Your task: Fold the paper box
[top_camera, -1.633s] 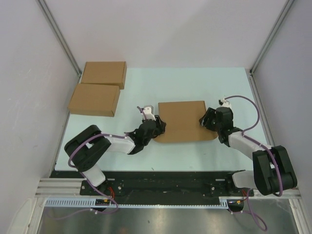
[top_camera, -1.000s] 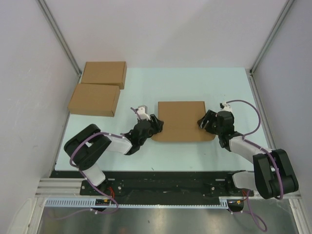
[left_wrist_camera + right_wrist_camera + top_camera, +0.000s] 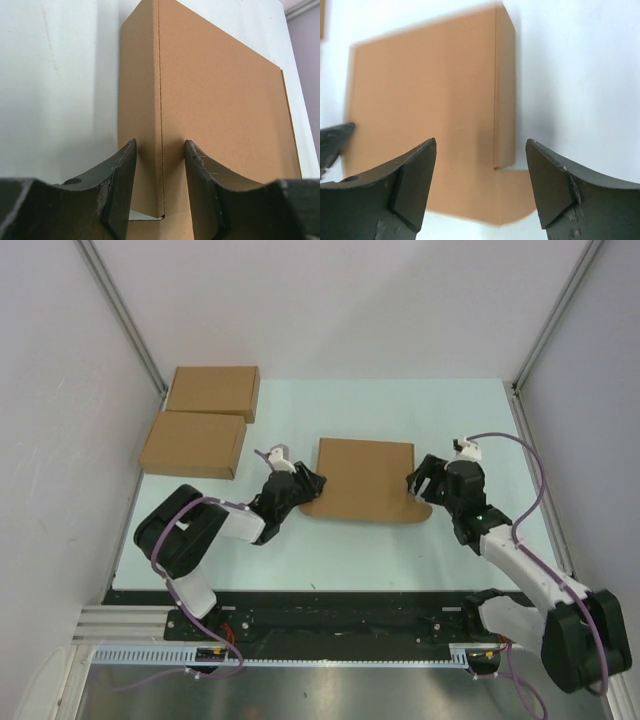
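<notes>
Next, I move my right gripper to the middle of the rounded flap's near edge (image 3: 367,520) (image 3: 437,212) on the paper box and close it there.
The paper box (image 3: 366,478) lies flat and shut in the middle of the table, with a rounded flap (image 3: 362,513) sticking out along its near edge. My left gripper (image 3: 310,484) is at the box's near left corner. In the left wrist view (image 3: 160,146) its jaws stand apart, astride the left side wall and top edge of the box (image 3: 220,95). My right gripper (image 3: 416,483) is at the near right corner. In the right wrist view (image 3: 481,145) it is wide open and empty above the box (image 3: 420,100), and the far tip of the left gripper (image 3: 335,137) shows.
Two other brown flat boxes lie at the back left, one (image 3: 212,392) behind the other (image 3: 193,444). Metal frame posts and white walls bound the table (image 3: 470,420) on the left, right and back.
The paper box has slid left and a little away and turned slightly. My left gripper has moved left and farther out with it. My right gripper has risen off the right corner and opened wider.
</notes>
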You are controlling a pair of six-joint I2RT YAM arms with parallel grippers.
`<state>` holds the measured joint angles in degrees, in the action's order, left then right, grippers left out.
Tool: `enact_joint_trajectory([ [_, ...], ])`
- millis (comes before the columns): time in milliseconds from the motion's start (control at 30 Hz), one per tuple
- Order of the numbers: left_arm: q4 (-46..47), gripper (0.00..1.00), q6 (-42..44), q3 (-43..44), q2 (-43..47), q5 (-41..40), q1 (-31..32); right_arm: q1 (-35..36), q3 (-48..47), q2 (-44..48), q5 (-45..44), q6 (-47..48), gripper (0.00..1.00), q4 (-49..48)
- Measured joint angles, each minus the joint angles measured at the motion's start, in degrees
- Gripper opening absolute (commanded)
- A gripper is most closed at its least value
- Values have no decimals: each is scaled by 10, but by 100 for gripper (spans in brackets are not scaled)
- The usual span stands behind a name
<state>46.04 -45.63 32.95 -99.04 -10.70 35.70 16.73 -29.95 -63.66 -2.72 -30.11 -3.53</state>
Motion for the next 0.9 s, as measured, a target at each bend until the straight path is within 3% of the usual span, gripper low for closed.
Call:
enact_joint_trajectory([
  [100,-17,52,3,5,5,-2,-10,57,-49,72,-73,39,78,50],
  [267,-80,59,41,21,30,-32,-18,258,-119,119,-216,151,79,72],
  [467,-175,64,94,55,96,-82,-58,453,-129,7,-400,330,81,53],
  [567,-230,64,113,69,167,-115,-71,508,-127,-77,-461,436,81,47],
  [700,-286,65,110,69,275,-153,-74,558,-116,-99,-495,522,81,35],
  [900,-343,65,49,-10,438,-198,-76,645,-74,-144,-551,624,80,-61],
])
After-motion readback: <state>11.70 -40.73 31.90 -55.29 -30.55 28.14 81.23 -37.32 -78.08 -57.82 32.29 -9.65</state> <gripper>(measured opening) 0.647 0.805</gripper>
